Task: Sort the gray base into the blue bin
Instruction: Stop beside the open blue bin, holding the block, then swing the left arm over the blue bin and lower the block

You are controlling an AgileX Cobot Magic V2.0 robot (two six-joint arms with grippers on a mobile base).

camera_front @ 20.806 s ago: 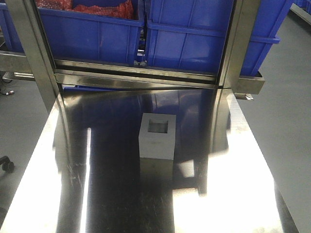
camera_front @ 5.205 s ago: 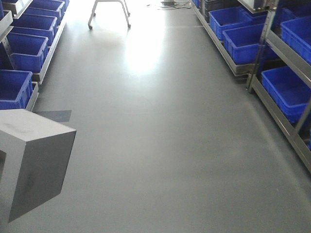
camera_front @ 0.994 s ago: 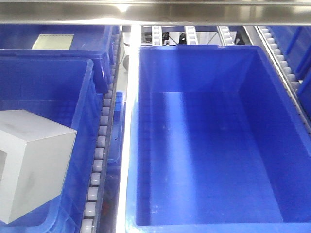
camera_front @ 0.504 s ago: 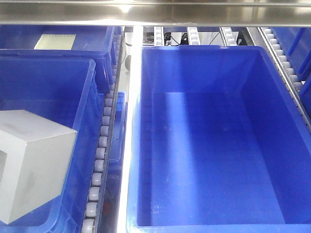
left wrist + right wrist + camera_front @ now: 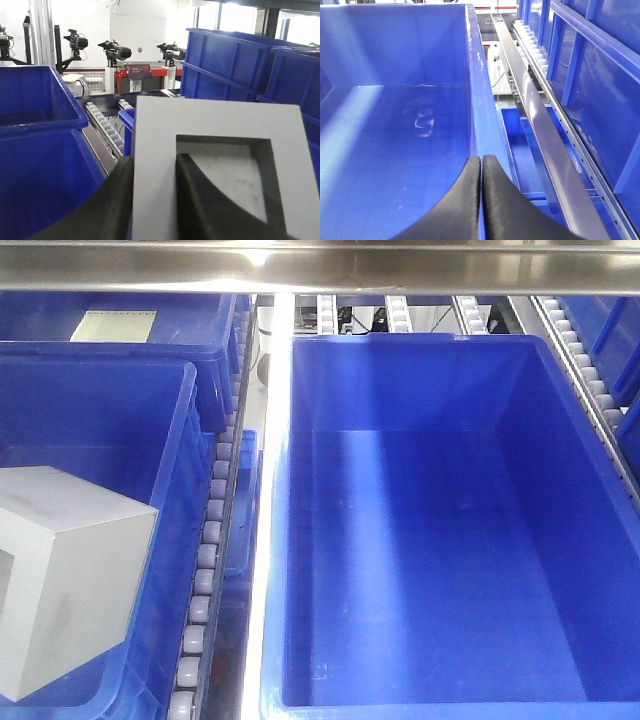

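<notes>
I will release the gray base, which hangs above a blue crate now, with my left gripper on the blue bin's bottom, close to its near side point(image 5: 468, 648).
The gray base point(image 5: 70, 580) hangs at the left edge of the front view, above a blue crate point(image 5: 120, 400) on the left. In the left wrist view my left gripper point(image 5: 156, 160) is shut on the gray base point(image 5: 220, 120). One finger lies outside its wall and the other sits in the square recess. The blue bin point(image 5: 420, 345) fills the middle and right of the front view and holds nothing. My right gripper point(image 5: 481, 159) is shut on nothing, above the right rim of the blue bin point(image 5: 395, 45).
A roller track point(image 5: 205, 560) and a steel rail point(image 5: 262, 540) run between the left crate and the bin. A further crate point(image 5: 190, 325) at the back left holds a pale sheet point(image 5: 110, 326). More blue crates point(image 5: 225, 60) stack beside the held block.
Over the last second the view slid slightly, so the bin sits a little further right. The base stays held at the same spot. Long before, it stood on a steel table.
</notes>
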